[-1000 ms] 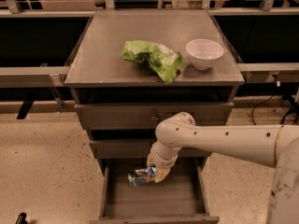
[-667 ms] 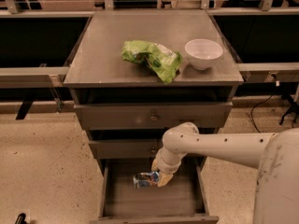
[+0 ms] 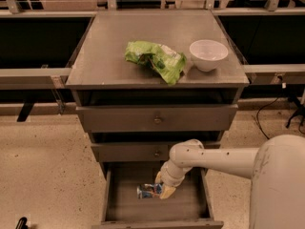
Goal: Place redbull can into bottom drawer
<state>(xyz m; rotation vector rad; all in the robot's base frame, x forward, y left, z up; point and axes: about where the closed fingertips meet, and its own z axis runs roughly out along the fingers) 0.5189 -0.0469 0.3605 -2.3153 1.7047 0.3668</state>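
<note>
Next, my gripper lets go of the redbull can on the middle of the open bottom drawer's inside [image 3: 149,194].
The bottom drawer [image 3: 125,209] of the grey cabinet is pulled open. The redbull can [image 3: 147,191], silver and blue, lies on its side low inside the drawer, near the middle of the tray. My gripper [image 3: 161,187] reaches down into the drawer from the right on the white arm [image 3: 214,159]. Its tan fingers [image 3: 167,192] are closed on the can's right end. I cannot tell whether the can touches the drawer floor.
Two shallower drawers with round knobs [image 3: 157,120] are shut above. On the cabinet top lie a green snack bag [image 3: 156,59] and a white bowl [image 3: 208,54]. A speckled floor surrounds the cabinet, with dark railings behind it.
My gripper has moved down and slightly right with the can, lowering it deeper into the open bottom drawer.
</note>
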